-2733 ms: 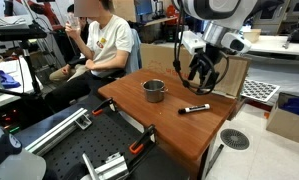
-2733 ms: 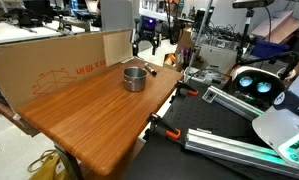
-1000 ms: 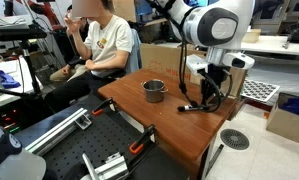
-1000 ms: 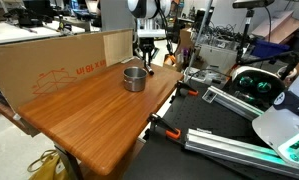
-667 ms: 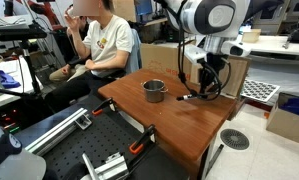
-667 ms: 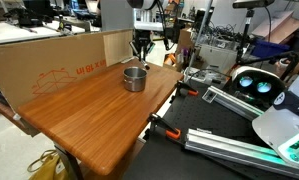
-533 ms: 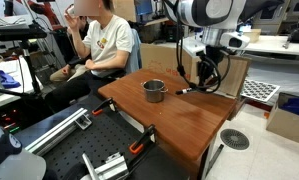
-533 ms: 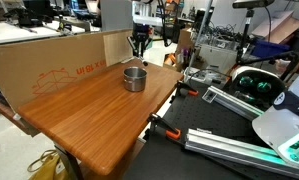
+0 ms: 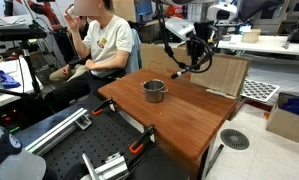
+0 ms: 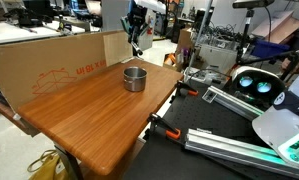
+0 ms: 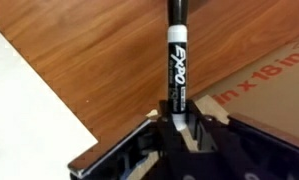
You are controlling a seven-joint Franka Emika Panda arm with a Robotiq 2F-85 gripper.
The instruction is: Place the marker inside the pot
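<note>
The gripper I use will release the black marker inside the silver pot (image 9: 154, 86) on the wooden table, so that it leans on the pot's rim.
My gripper (image 11: 176, 125) is shut on the marker (image 11: 176, 62), a slim black pen with a white label that sticks straight out from between the fingers. In both exterior views the gripper (image 9: 192, 55) (image 10: 137, 36) hangs in the air above the table's far side, with the marker (image 9: 178, 72) pointing down out of it. The pot (image 9: 153, 90) (image 10: 135, 77), small, round and shiny silver, stands on the wooden table (image 9: 194, 120). It sits below the gripper and a little to one side of it. The pot is out of the wrist view.
A cardboard sheet (image 10: 59, 65) leans along one long table edge and shows in the wrist view (image 11: 264, 90). A seated person (image 9: 101, 45) is behind the table. Clamps (image 10: 167, 130) grip the near edge. My own robot base (image 10: 259, 85) stands beside the table.
The gripper has lifted the marker off the table and carried it up and toward the pot's side. The pot has not moved.
</note>
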